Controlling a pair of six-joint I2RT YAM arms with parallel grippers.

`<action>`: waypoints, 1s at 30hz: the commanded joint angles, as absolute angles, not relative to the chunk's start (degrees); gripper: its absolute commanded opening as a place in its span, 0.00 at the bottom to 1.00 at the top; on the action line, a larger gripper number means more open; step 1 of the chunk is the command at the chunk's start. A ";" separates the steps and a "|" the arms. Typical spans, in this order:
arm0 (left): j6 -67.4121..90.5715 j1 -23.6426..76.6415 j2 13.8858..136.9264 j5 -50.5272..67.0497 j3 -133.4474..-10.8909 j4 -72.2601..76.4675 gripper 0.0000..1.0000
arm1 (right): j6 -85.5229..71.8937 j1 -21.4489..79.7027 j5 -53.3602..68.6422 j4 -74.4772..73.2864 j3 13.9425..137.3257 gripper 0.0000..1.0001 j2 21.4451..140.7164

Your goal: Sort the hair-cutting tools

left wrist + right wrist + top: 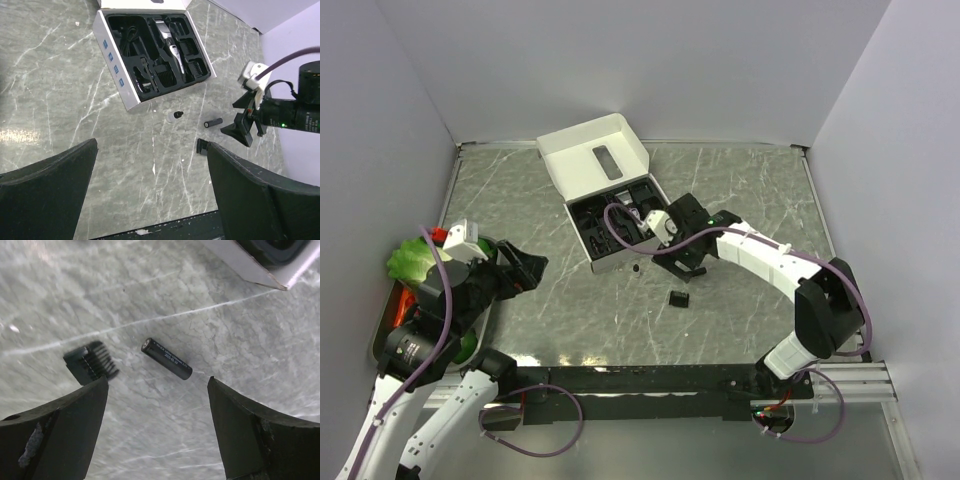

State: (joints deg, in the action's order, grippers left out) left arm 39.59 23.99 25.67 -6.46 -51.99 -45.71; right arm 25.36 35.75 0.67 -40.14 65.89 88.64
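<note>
My right gripper closes next on the body of the black battery [696, 272] [167, 359], which is lying between the loose comb attachment and the corner of the white box.
The slim black-and-silver clipper [170, 42] lies in the black insert of the white box [582, 158], with several black comb attachments [165, 76] and a coiled black cord [131, 39] beside it. One black comb attachment [678, 298] lies loose on the table; it also shows in the left wrist view [202, 146] and the right wrist view [91, 362]. A black battery [166, 358] and a small clear bottle with a black cap [176, 115] lie near it. My right gripper [157, 430] is open and empty, just above the battery. My left gripper [528, 268] is open and empty, well left of the box.
A metal tray [382, 335] at the left edge holds a green lettuce [410, 262] and red items. The box corner [260, 267] is close behind the battery. White walls enclose the table on three sides.
</note>
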 commanded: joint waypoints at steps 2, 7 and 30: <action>38.41 24.08 25.75 -3.87 -51.42 -43.60 0.97 | 35.42 34.54 3.07 -39.91 62.93 0.88 89.73; 38.06 24.08 25.58 -2.99 -51.06 -43.77 0.97 | 37.09 33.05 2.99 -39.20 62.14 0.86 92.28; 35.51 24.08 27.51 -2.29 -52.03 -42.19 0.97 | 36.74 30.85 5.80 -38.76 60.91 0.65 102.04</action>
State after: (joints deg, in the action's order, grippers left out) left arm 36.03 23.99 27.22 -3.64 -51.57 -44.99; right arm 36.80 30.87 4.99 -39.59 62.39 101.08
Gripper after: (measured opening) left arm 0.969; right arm 0.713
